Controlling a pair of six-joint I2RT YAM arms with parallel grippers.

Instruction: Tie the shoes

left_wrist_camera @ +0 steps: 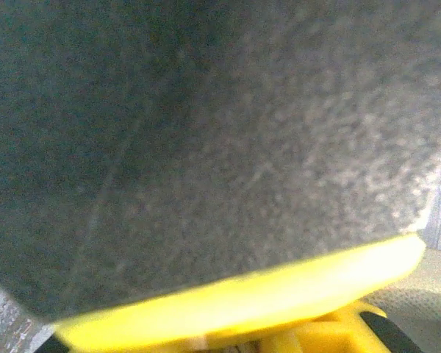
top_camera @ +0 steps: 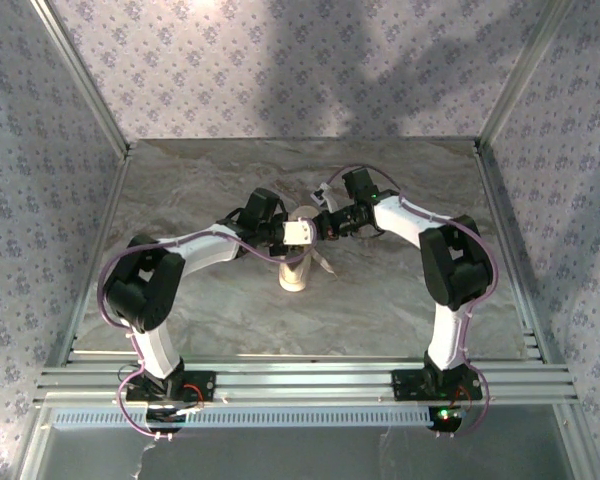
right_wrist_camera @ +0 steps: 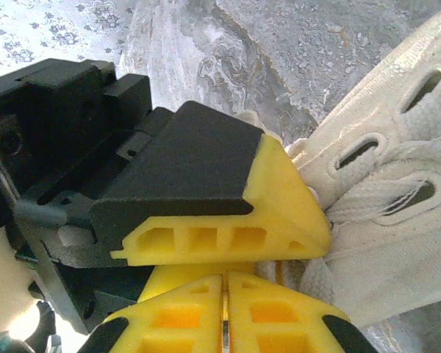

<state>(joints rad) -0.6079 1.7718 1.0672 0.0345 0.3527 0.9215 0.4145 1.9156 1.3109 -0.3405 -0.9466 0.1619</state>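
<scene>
The left gripper's finger crowds the right gripper's closed fingers over the lace, so the right gripper will open, ease clear and take the lace loop (right_wrist_camera: 314, 281) beside that finger.
The cream-white shoe (top_camera: 293, 272) lies mid-table, its heel toward the arm bases. Both grippers meet just above its lace area. My left gripper (top_camera: 308, 234) reaches in from the left and my right gripper (top_camera: 327, 226) from the right. In the right wrist view the shoe (right_wrist_camera: 397, 220) shows its eyelets and white laces (right_wrist_camera: 434, 118). My right gripper (right_wrist_camera: 224, 276) has its yellow fingers pressed together, with a thin pale strip of lace in the slit. A black-and-yellow left finger (right_wrist_camera: 228, 220) lies right across its tips. The left wrist view is blurred: a dark grey surface (left_wrist_camera: 206, 147) with a yellow edge (left_wrist_camera: 242, 301).
The marbled grey table top (top_camera: 400, 300) is walled by flower-patterned panels (top_camera: 40, 150) on three sides, with aluminium posts at the back corners. A slotted metal rail (top_camera: 300, 380) runs along the near edge by the arm bases.
</scene>
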